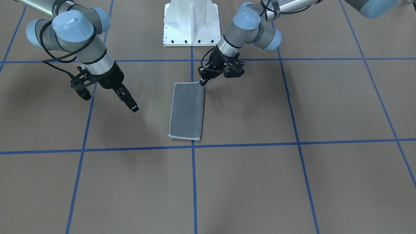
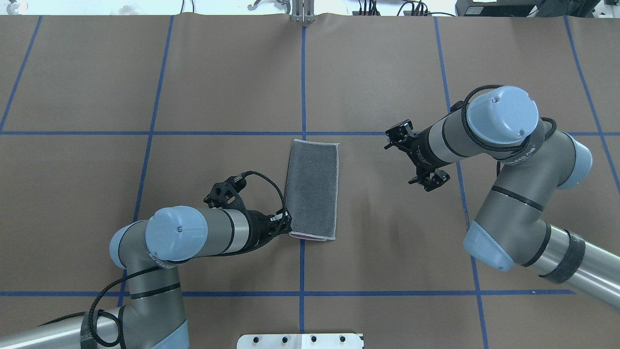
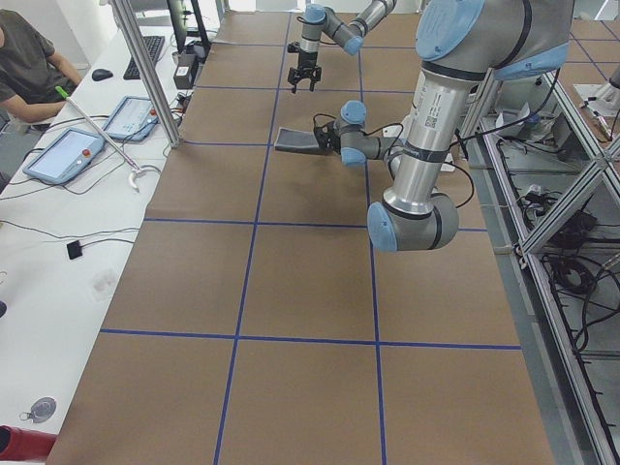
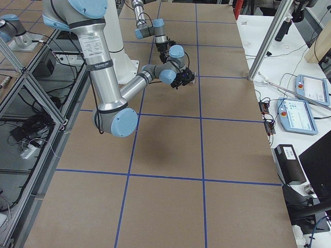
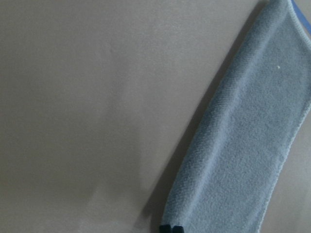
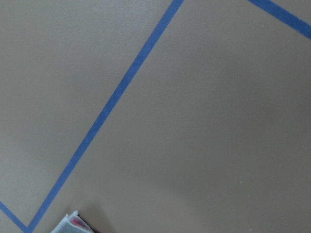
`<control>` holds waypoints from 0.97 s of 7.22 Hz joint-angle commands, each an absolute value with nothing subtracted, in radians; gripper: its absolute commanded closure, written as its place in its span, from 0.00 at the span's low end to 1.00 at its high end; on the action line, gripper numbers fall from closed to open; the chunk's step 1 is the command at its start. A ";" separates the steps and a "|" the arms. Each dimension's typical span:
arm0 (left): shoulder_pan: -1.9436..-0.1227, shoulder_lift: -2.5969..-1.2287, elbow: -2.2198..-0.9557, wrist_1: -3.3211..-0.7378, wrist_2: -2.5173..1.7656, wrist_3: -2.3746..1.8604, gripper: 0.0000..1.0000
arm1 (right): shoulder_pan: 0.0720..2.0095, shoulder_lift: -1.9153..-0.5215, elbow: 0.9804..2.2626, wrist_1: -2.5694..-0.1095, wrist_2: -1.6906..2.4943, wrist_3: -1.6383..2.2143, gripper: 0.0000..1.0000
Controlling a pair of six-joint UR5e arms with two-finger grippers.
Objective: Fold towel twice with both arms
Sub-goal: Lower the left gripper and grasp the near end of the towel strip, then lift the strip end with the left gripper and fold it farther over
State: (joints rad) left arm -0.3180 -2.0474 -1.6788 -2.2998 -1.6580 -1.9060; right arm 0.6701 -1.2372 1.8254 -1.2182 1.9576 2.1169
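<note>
Next, my left gripper releases the towel's corner on the towel's end [image 1: 188,136] [image 5: 297,41] farthest from the white pedestal base.
The towel [image 1: 187,110] lies flat on the brown table, folded into a long rectangle with the dark grey face up; a pink sliver shows at its near end [image 2: 310,236]. My left gripper [image 1: 202,83] is shut, its tips on the towel's corner nearest the robot base, as the overhead view [image 2: 286,225] and the left wrist view [image 5: 171,228] show. My right gripper [image 1: 134,109] hangs above bare table, apart from the towel's other long side. No fingertips show in the right wrist view, so it appears open. Only a towel corner [image 6: 73,223] shows there.
The white pedestal base [image 1: 190,22] stands behind the towel. Blue tape lines [image 1: 193,182] divide the brown table into squares. An operator's desk with tablets [image 3: 68,155] runs along the table's near side.
</note>
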 commanded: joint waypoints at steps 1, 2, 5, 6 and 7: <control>-0.311 -2.078 -1.717 -2.222 -1.663 -1.907 1.00 | 0.676 -1.246 1.825 -1.218 1.973 2.115 0.00; -0.324 -2.092 -1.704 -2.214 -1.660 -1.905 1.00 | 0.678 -1.256 1.825 -1.216 1.974 2.112 0.00; -0.435 -2.216 -1.584 -2.210 -1.660 -1.911 1.00 | 0.732 -1.288 1.822 -1.218 2.014 2.011 0.00; -0.465 -2.244 -1.547 -2.210 -1.663 -1.958 1.00 | 0.735 -1.289 1.822 -1.218 2.019 2.011 0.00; -0.480 -2.285 -1.507 -2.212 -1.664 -1.963 1.00 | 0.735 -1.289 1.822 -1.218 2.022 2.011 0.00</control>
State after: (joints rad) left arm -0.4531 -2.2371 -1.5582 -2.2108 -1.6622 -1.9446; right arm 0.7309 -1.2866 1.8227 -1.2177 2.0159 2.0181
